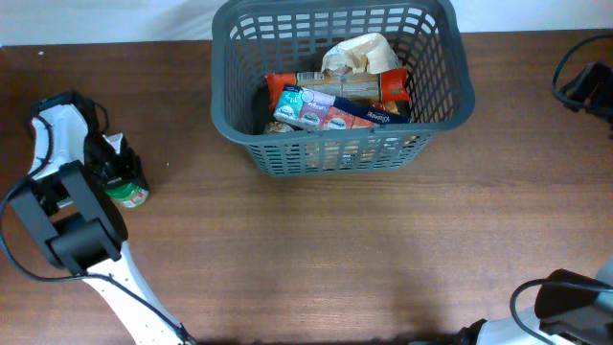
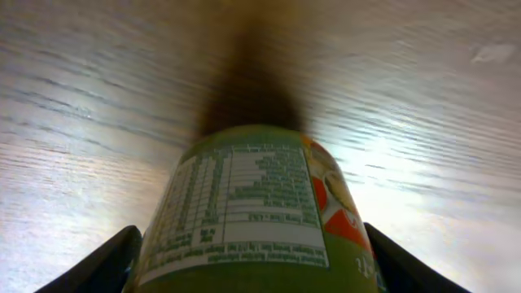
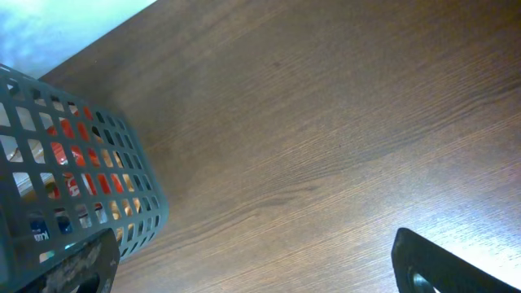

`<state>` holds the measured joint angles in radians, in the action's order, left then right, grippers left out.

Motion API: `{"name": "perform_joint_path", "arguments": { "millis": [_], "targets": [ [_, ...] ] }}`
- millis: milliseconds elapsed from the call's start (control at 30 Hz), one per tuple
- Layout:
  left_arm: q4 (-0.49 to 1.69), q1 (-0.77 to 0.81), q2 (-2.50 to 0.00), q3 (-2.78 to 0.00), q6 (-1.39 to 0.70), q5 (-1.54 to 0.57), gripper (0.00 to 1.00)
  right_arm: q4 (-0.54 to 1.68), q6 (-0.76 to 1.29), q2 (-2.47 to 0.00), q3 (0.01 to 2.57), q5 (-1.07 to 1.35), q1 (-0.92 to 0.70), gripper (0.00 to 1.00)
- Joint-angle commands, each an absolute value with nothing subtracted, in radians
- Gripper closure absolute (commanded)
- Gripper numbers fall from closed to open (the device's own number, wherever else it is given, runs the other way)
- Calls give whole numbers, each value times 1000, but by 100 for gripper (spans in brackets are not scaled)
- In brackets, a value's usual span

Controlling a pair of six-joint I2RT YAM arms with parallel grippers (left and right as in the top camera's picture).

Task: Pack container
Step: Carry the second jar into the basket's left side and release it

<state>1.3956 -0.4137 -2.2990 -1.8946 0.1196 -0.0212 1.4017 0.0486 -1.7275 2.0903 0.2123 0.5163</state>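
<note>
My left gripper will release the green can in the container (image 1: 257, 84), setting it free in the space between the container's side and the orange packet.
The container (image 1: 287, 158), a dark grey lattice basket, stands at the back centre and holds several food packets (image 1: 335, 101). Its corner shows in the right wrist view (image 3: 73, 163). A green can with a printed label (image 1: 129, 194) is held above the table at the far left. My left gripper (image 1: 113, 172) is over it. In the left wrist view the two fingers (image 2: 252, 264) press against both sides of the can (image 2: 252, 203). My right gripper (image 3: 260, 260) is open and empty above bare table, right of the basket.
The brown wooden table (image 1: 335, 259) spans the view. Black cables (image 1: 579, 81) lie at the far right edge. The right arm's base (image 1: 565, 302) sits at the front right corner. The left arm's white and black body (image 1: 67, 211) stands at the left.
</note>
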Motion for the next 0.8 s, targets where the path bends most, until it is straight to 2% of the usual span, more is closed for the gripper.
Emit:
{"name": "perform_joint_path", "arguments": {
  "millis": [0, 267, 400, 633, 767],
  "targets": [
    [1455, -407, -2262, -2088, 189, -117, 98, 1399, 46, -1724, 2085, 225, 517, 1],
    [1530, -311, -2152, -2614, 331, -262, 98, 1399, 46, -1724, 2085, 225, 517, 1],
    [1496, -159, -2091, -2883, 499, -342, 98, 1399, 46, -1724, 2085, 225, 517, 1],
    [1497, 175, -2089, -2964, 822, -322, 98, 1399, 46, -1724, 2085, 225, 517, 1],
    [1493, 318, -2138, -2922, 914, -122, 98, 1399, 46, -1724, 2085, 225, 517, 1]
  ]
}}
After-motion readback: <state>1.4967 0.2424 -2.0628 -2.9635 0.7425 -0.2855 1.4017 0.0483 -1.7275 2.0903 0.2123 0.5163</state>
